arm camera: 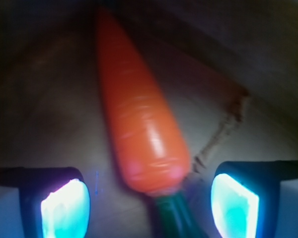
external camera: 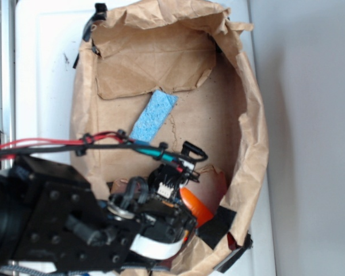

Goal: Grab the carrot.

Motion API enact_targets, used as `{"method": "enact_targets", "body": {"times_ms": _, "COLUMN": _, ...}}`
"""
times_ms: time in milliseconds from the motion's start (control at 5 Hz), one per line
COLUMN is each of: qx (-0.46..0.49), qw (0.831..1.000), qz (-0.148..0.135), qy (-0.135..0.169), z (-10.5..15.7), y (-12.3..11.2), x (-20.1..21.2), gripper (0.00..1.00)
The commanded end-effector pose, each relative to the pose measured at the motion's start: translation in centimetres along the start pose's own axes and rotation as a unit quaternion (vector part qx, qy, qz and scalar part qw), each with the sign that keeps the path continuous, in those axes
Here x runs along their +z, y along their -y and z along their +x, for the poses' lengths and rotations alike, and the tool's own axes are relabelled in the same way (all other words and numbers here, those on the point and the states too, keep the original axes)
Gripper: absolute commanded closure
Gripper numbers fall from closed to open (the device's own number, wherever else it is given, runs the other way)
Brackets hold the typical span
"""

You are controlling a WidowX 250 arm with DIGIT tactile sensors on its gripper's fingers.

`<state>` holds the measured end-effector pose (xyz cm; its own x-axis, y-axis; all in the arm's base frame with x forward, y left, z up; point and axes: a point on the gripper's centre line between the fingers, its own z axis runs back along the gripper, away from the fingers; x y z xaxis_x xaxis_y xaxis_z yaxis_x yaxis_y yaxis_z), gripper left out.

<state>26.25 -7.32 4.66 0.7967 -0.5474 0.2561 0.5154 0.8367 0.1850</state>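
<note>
The carrot's green stem is between my gripper's fingers, short of its thick body, so next I move forward with open fingers and close around the orange body (arm camera: 143,134).
The carrot (arm camera: 139,119) fills the wrist view: a glossy orange tapered body lying on brown paper, tip pointing away, dark green stem (arm camera: 175,215) nearest the camera. My gripper (arm camera: 150,208) is open, one finger on each side of the stem end, with clear gaps to both pads (arm camera: 64,208). In the exterior view only a bit of the carrot (external camera: 196,208) shows past the black arm; the gripper (external camera: 187,221) is low in the bag's near end and mostly hidden.
A crumpled brown paper bag (external camera: 250,132) forms a walled basin around everything. A flat light-blue sponge (external camera: 154,115) lies mid-bag, beyond the arm. Red and black cables (external camera: 75,144) run across. Black clips (external camera: 218,227) hold the bag's near rim.
</note>
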Motion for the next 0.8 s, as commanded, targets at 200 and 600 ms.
{"method": "enact_targets", "body": {"times_ms": 200, "qx": 0.013, "qw": 1.0, "qz": 0.005, "qy": 0.013, "z": 1.0, "y": -0.7, "x": 0.8, "gripper": 1.0}}
{"method": "enact_targets", "body": {"times_ms": 600, "qx": 0.016, "qw": 1.0, "qz": -0.007, "qy": 0.006, "z": 0.3, "y": -0.3, "x": 1.8, "gripper": 0.0}}
